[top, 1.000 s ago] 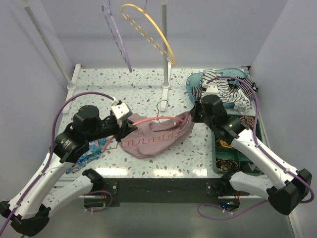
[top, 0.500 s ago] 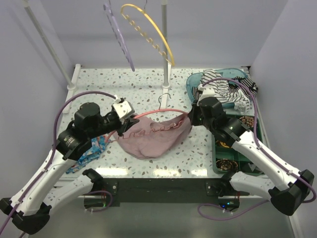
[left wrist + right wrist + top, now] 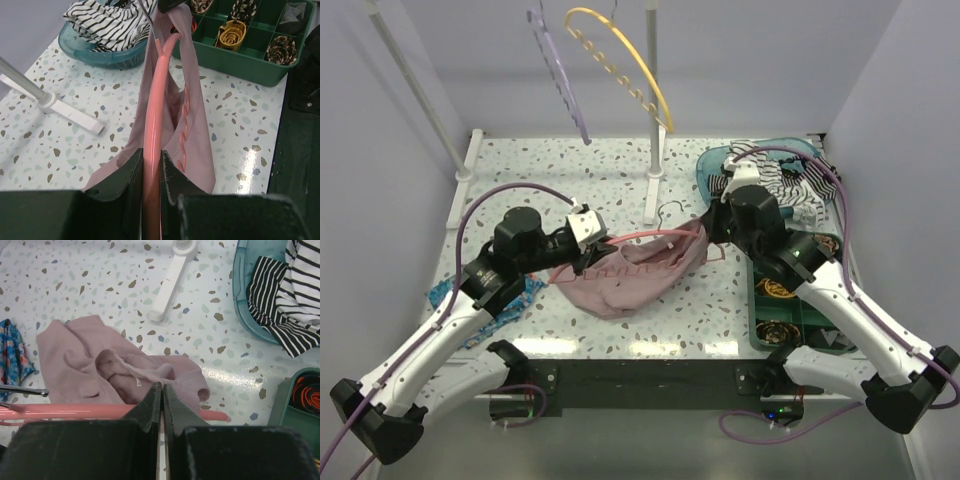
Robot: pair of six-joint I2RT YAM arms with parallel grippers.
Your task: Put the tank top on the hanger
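I need to first take the hanger's metal hook (image 3: 663, 207) with my right gripper, since my left gripper holds the hanger arm that the tank top's other strap must go over.
The coral-pink hanger (image 3: 650, 237) is held level above the table, its metal hook (image 3: 665, 210) pointing to the far side. My left gripper (image 3: 592, 246) is shut on its left end; in the left wrist view the hanger (image 3: 152, 115) runs straight out from between the gripper (image 3: 151, 162) fingers. The dusty-pink tank top (image 3: 620, 282) hangs from the hanger and sags onto the table. My right gripper (image 3: 712, 232) is shut on the top's right edge. In the right wrist view this gripper (image 3: 162, 386) pinches fabric of the tank top (image 3: 80, 360) just above the hanger (image 3: 75, 411).
A teal basin (image 3: 715, 165) with a striped garment (image 3: 785, 185) sits at the back right. A green compartment tray (image 3: 790, 312) lies along the right edge. A blue floral cloth (image 3: 510, 300) lies at the left. The rack post (image 3: 653, 120) carries lilac (image 3: 560, 80) and yellow (image 3: 625, 60) hangers.
My left gripper has pushed the hanger to the right, while my right gripper has lifted the tank top's edge slightly. The top hangs more bunched under the hanger. Both grips are unchanged.
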